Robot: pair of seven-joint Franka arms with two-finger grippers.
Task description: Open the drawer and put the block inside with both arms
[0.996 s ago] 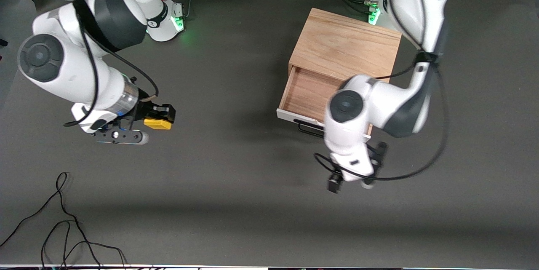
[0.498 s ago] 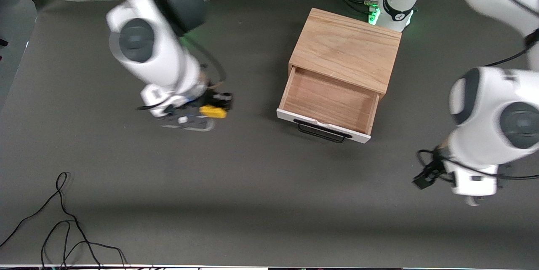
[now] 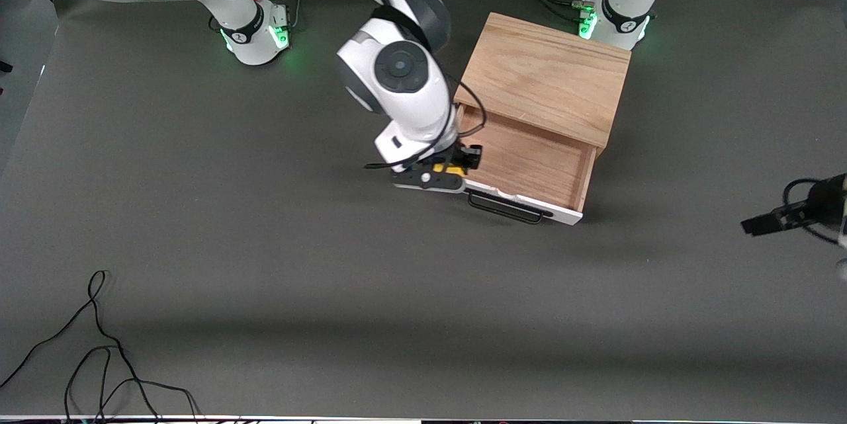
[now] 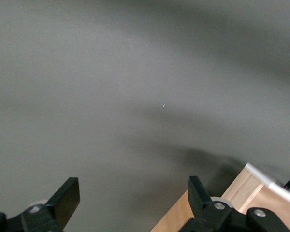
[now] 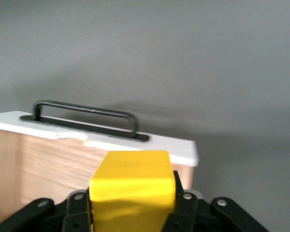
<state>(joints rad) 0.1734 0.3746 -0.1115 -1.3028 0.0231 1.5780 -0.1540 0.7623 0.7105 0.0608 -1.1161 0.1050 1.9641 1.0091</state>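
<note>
My right gripper will release the yellow block on the drawer's wooden bottom, just behind the white front panel (image 3: 491, 159).
The drawer (image 3: 529, 159) stands pulled out of the light oak box (image 3: 546, 73), its white front panel (image 3: 529, 202) and black handle (image 3: 506, 209) toward the front camera. My right gripper (image 3: 456, 165) is shut on the yellow block (image 3: 452, 169), over the drawer's corner at the right arm's end. In the right wrist view the block (image 5: 131, 186) sits between the fingers, above the drawer's wooden inside (image 5: 48, 164), with the panel (image 5: 150, 142) and handle (image 5: 87, 116) past it. My left gripper (image 4: 133, 200) is open and empty over bare table; the drawer's corner (image 4: 261, 186) shows beside it.
The left arm's wrist (image 3: 817, 209) hangs at the edge of the front view, at the left arm's end of the table. Loose black cables (image 3: 99, 344) lie near the front camera at the right arm's end. The green-lit bases (image 3: 255, 34) (image 3: 615, 14) stand along the table's back edge.
My right arm has carried the block from the right arm's end of the table to over the open drawer. My left arm has swung away from the handle toward its own end.
</note>
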